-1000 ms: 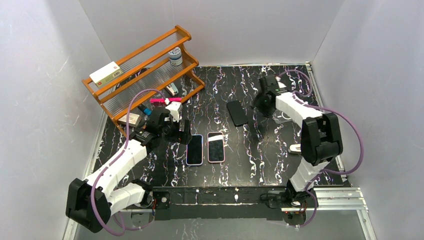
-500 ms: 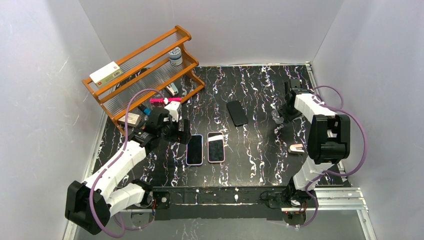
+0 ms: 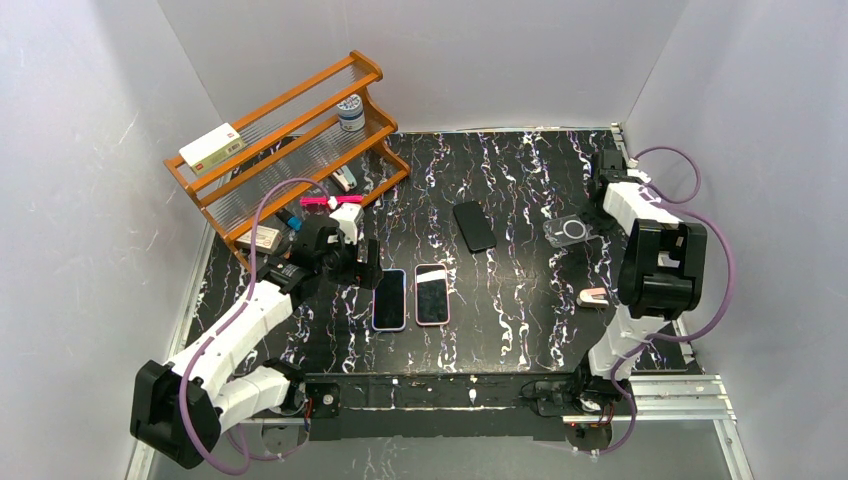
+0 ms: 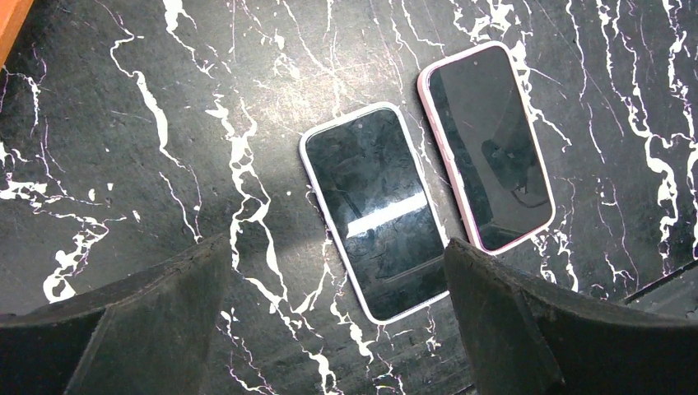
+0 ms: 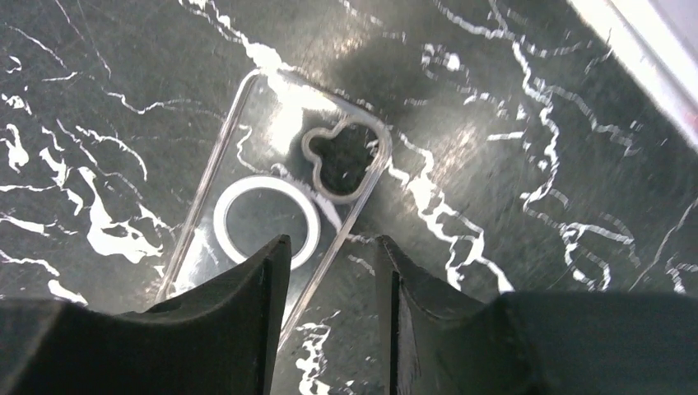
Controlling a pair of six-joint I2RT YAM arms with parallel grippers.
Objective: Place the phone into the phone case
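Note:
The phone case's long edge slants under the robot's right gripper, so it should pinch the short edge (image 5: 360, 113) by the camera cut-out and bring the case closer to the phone.
A bare black phone (image 3: 474, 226) lies face down mid-table. The clear phone case (image 3: 570, 231) lies flat to its right; the right wrist view shows the case (image 5: 280, 189) with its white ring and camera cut-out. My right gripper (image 3: 603, 183) hovers by the case's far right end, and this gripper (image 5: 329, 247) is partly open with nothing pinched, the case's long edge running under the gap. My left gripper (image 4: 336, 247) is wide open and empty, just left of two cased phones: a lilac-edged one (image 4: 374, 210) and a pink-edged one (image 4: 486, 148).
A wooden rack (image 3: 280, 140) holding a box, a jar and small items stands at the back left. A small pink-and-white object (image 3: 593, 296) lies near the right arm's base. The table's metal rim (image 5: 642, 58) runs close to the right gripper.
My right gripper swung from mid-table to the right edge, by the clear case, which was already lying in the same spot. The left arm has not moved.

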